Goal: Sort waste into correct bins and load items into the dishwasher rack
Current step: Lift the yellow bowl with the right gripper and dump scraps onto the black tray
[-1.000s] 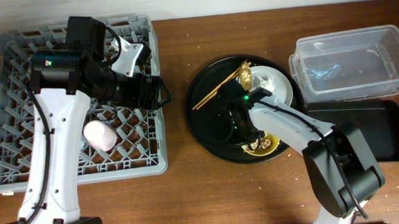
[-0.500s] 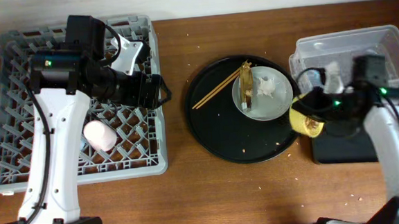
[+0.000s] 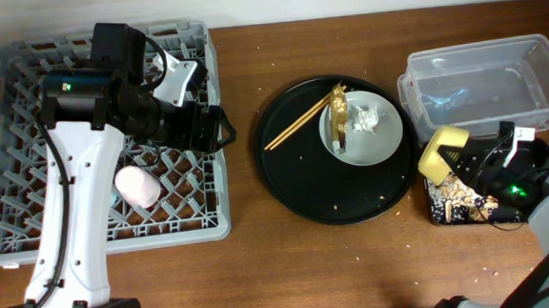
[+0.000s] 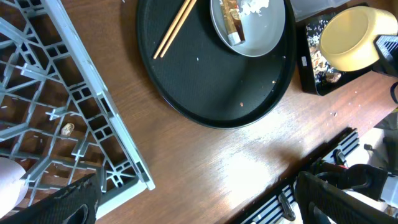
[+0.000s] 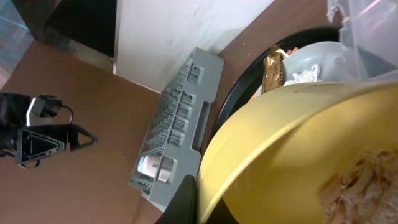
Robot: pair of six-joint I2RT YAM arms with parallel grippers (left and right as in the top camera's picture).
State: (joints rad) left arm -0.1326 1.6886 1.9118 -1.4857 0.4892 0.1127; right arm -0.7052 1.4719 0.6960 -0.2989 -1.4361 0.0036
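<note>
My right gripper is to put down the yellow bowl. It will release it on the bare near part of the round black tray (image 3: 329,191).
My right gripper (image 3: 474,161) is shut on the rim of the yellow bowl (image 3: 443,151) and holds it tipped over the near left corner of the shallow black tray (image 3: 534,181). Beige food scraps (image 3: 454,200) lie in that corner. The right wrist view shows the yellow bowl (image 5: 298,162) with scraps (image 5: 367,180) still inside. The plate (image 3: 374,143) on the round tray holds a gold wrapper (image 3: 340,112) and a crumpled piece of silver foil (image 3: 366,119), with the chopsticks (image 3: 297,126) beside it. My left gripper (image 4: 199,208) is open and empty by the dishwasher rack (image 3: 14,103), which holds a pink cup (image 3: 138,184). The light-blue cup is out of view.
The clear tub (image 3: 485,89) stands behind the black tray at the right. The large round black tray (image 3: 296,186) sits mid-table with crumbs on it. The left arm hangs over the rack's right edge. Bare wood lies between the rack and the round tray.
My right arm carried the yellow bowl off the round tray to the black tray and tipped it. Food scraps now lie in the black tray. The left arm has not moved.
</note>
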